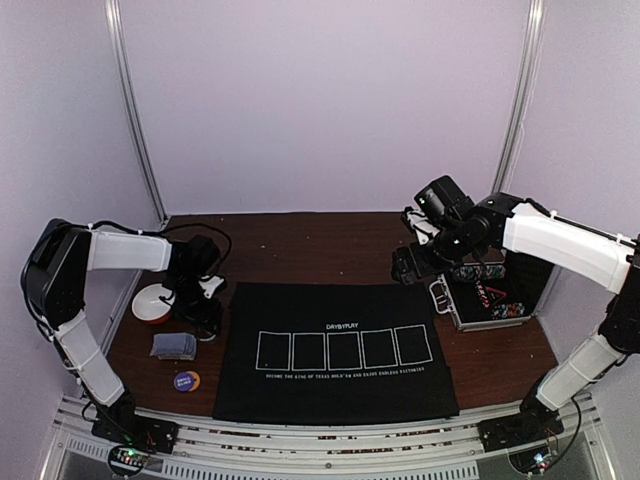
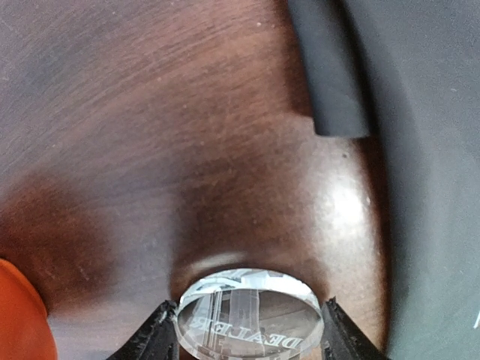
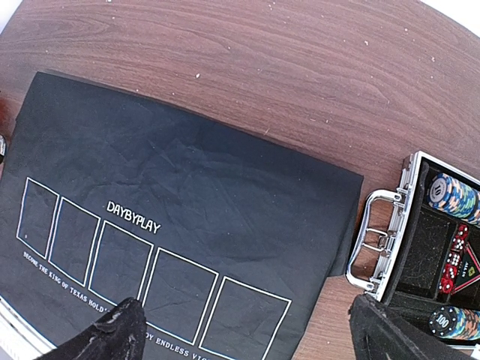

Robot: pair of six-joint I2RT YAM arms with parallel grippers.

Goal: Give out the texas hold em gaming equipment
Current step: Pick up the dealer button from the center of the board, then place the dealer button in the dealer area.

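The clear dealer disc, now held just over the wood, will be let go by my left gripper on the black mat between the DAYBYPLAY lettering and the mat's far edge [image 1: 326,299].
My left gripper [image 1: 200,316] is shut on the clear round dealer disc [image 2: 250,315], held edge to edge just over the wood, left of the black mat; "DEALER" reads on it. The left gripper [image 2: 250,321] has one finger on each side of the disc. An orange bowl [image 1: 152,303] lies just left of it and shows in the left wrist view [image 2: 19,319]. A blue-grey card deck [image 1: 173,345] and a purple blind disc [image 1: 186,380] lie nearer the front. My right gripper [image 1: 415,262] is open and empty above the mat's right edge [image 3: 251,339]. Chip stacks [image 3: 454,196] sit in the case.
The black mat [image 1: 335,390] with five white card outlines covers the middle; it also shows in the right wrist view [image 3: 225,195]. The open silver case [image 1: 490,318] stands at the right, its handle [image 3: 373,240] facing the mat, with red dice [image 3: 452,262] inside.
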